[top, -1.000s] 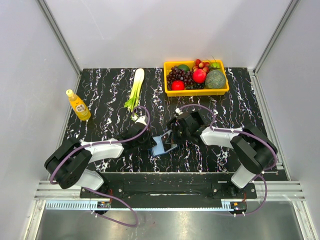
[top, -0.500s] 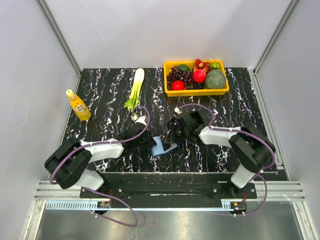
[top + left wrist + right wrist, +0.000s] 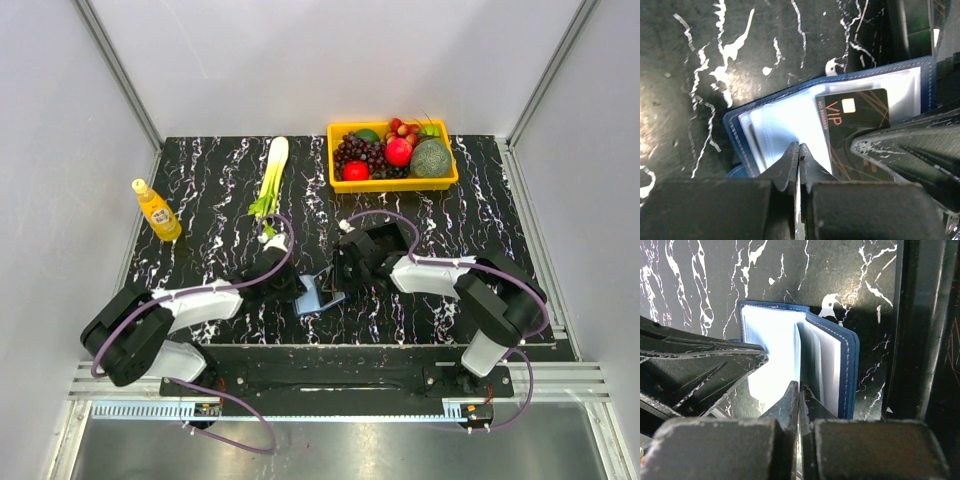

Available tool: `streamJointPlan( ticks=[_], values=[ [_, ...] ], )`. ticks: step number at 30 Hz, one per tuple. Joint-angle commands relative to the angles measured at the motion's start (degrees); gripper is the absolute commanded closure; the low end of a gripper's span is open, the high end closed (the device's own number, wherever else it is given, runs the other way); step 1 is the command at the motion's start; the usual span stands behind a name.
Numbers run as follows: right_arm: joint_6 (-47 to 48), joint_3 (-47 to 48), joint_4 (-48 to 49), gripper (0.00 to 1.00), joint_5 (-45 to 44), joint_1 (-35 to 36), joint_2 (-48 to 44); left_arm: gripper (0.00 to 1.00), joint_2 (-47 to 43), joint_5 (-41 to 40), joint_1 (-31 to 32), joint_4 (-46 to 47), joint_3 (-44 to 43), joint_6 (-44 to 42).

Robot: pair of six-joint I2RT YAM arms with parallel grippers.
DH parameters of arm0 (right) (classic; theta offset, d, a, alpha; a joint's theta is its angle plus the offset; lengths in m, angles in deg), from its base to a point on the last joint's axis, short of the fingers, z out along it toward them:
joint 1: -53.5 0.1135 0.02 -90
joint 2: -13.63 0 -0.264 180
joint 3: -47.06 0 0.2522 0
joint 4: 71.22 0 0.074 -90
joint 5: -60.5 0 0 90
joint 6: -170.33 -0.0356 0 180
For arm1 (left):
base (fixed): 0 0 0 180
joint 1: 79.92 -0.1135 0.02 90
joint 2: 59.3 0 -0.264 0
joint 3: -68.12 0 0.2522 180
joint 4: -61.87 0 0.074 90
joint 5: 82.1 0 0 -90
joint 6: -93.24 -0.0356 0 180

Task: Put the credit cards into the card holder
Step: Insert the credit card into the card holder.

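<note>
My left fingers sit mid-page on the pale inner page, so they should open, back off and pinch the page's edge (image 3: 754, 142) beside the navy border.
The card holder (image 3: 318, 298) lies open on the black marbled table between both arms, navy outside and pale blue inside (image 3: 780, 120). In the left wrist view a black credit card (image 3: 855, 120) marked VIP rests on the holder's right half, partly under a clear sleeve. My left gripper (image 3: 799, 149) is shut, its tips down on the pale inner page. My right gripper (image 3: 799, 386) is also shut, its tips at the foot of the upright inner leaves of the holder (image 3: 825, 360). In the top view the left gripper (image 3: 300, 288) and right gripper (image 3: 342, 275) flank the holder.
A black raised tray edge (image 3: 912, 330) runs just right of the holder, under the right arm. A yellow fruit basket (image 3: 395, 184) stands at the back. A bunch of celery (image 3: 270, 180) lies back centre-left, and a yellow bottle (image 3: 157, 210) stands at the left.
The left arm has drawn back toward the lower left. The holder and the right gripper have shifted slightly left. Both grippers stay shut.
</note>
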Motion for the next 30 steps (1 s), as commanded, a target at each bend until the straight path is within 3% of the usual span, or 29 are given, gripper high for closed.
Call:
streamJointPlan(
  ticks=[1,5,16,24,30],
  values=[
    [-1.54,0.86,-4.31,1.0,-2.66,1.75,-0.29,1.0,-3.69,-5.56,-0.14,-9.04,3.61,0.17],
    [-2.42,1.03,-2.9,1.0,-2.31,2.02,1.64,0.96,-6.51,-5.74,-0.23,-9.31,5.72,0.35],
    [-5.33,0.24,0.7,1.0,-3.01,2.63,5.06,0.98,-3.18,-2.49,-0.23,-5.18,7.48,1.66],
    [-6.12,-0.02,2.2,1.0,-3.71,2.63,2.96,1.0,-5.28,-4.24,-0.14,-10.61,7.3,2.01],
    [-5.5,0.77,-0.88,1.0,-6.79,2.63,3.13,0.89,-9.94,-6.26,-0.14,-14.84,8.8,2.8]
  ],
)
